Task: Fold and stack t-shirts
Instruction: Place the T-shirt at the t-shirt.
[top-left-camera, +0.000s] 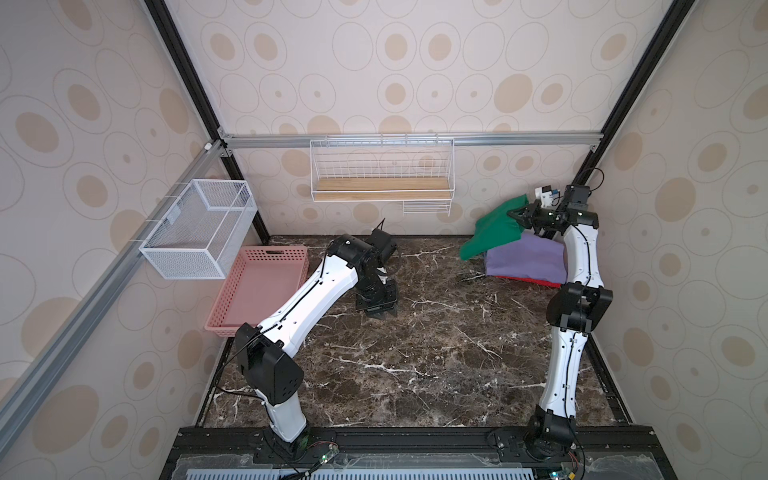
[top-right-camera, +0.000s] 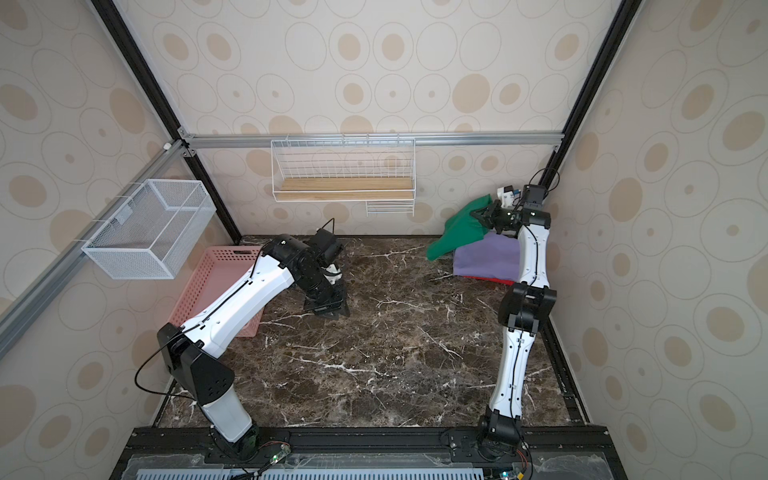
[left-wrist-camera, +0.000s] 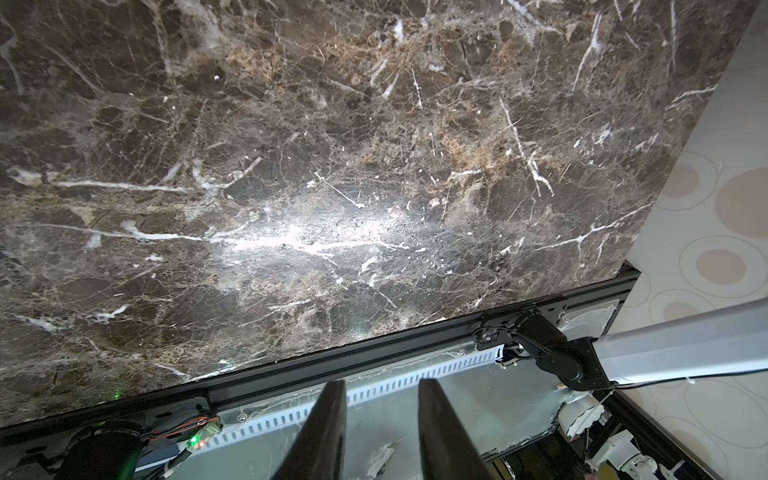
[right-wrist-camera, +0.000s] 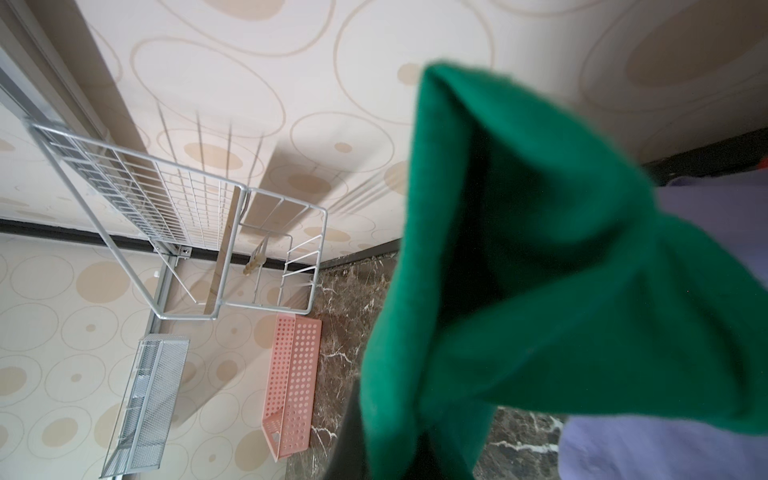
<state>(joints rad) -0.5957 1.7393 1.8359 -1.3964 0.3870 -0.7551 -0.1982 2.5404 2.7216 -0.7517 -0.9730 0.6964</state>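
Note:
The green t-shirt, now hanging at the back corner, will be let go by my right gripper on top of the folded lavender-purple t-shirt (top-left-camera: 526, 244), near the back wall.
A deep green t-shirt (top-left-camera: 492, 232) (top-right-camera: 457, 235) hangs at the back right corner, with my right gripper (top-left-camera: 515, 215) shut on its upper edge. Its lower end drapes over the folded lavender-purple t-shirt (top-left-camera: 525, 259) (top-right-camera: 486, 257). The purple one lies on the red t-shirt (top-left-camera: 542, 284), of which only a strip shows. In the right wrist view the green cloth (right-wrist-camera: 561, 291) covers the middle and right of the frame and hides most of the jaws. My left gripper (top-left-camera: 379, 312) (left-wrist-camera: 382, 380) points down at the marble table (top-left-camera: 415, 353), left of centre. It is open, with nothing between its fingers.
A pink perforated basket (top-left-camera: 266, 282) sits at the table's left edge, partly behind the left arm. A white mesh bin (top-left-camera: 199, 228) hangs on the left wall. A wire shelf with a wooden board (top-left-camera: 382, 178) hangs on the back wall.

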